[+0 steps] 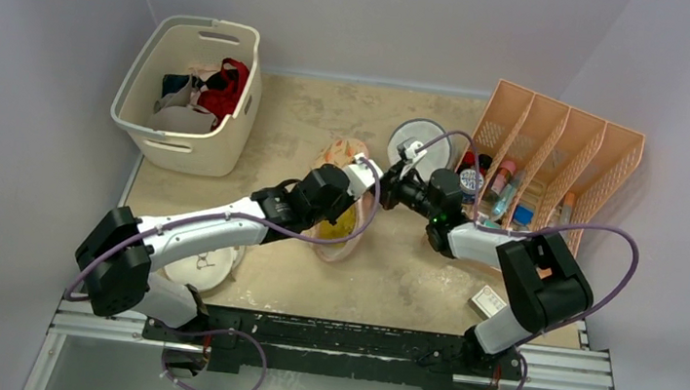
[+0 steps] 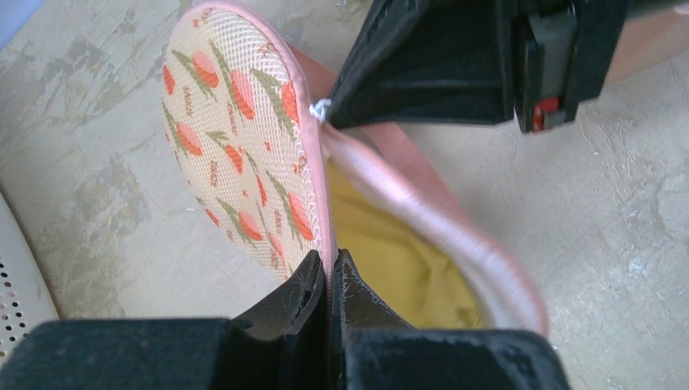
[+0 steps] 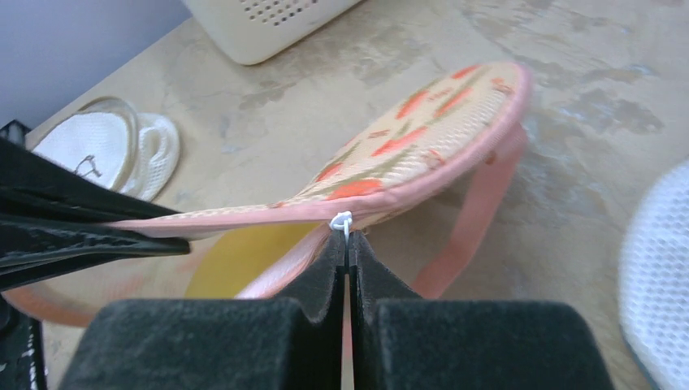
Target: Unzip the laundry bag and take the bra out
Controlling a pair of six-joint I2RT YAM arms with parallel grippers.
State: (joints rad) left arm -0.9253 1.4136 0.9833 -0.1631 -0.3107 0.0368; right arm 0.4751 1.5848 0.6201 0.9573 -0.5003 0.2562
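Observation:
Next, I take the edge (image 3: 313, 212) beside the zip pull with my left gripper before unzipping further, because my left gripper holds the pink edge far behind the zip pull.
The laundry bag (image 2: 236, 138), cream with orange-red flowers and pink zip edging, lies mid-table (image 1: 344, 151) and gapes open along one side. The mustard-yellow bra (image 2: 398, 260) shows inside the opening, and in the right wrist view (image 3: 236, 256). My left gripper (image 2: 331, 264) is shut on the bag's pink edge, holding the printed flap up. My right gripper (image 3: 347, 240) is shut on the white zip pull (image 3: 341, 221) at the bag's edge (image 3: 406, 138). In the top view the left gripper (image 1: 355, 178) and the right gripper (image 1: 391, 183) meet over the bag.
A cream laundry basket (image 1: 138, 122) with red, white and dark garments stands back left. A round white mesh bag (image 1: 423, 137) lies behind the right gripper. An orange file rack (image 1: 562, 151) with bottles is at right. Another white mesh item (image 1: 200, 267) lies under the left arm.

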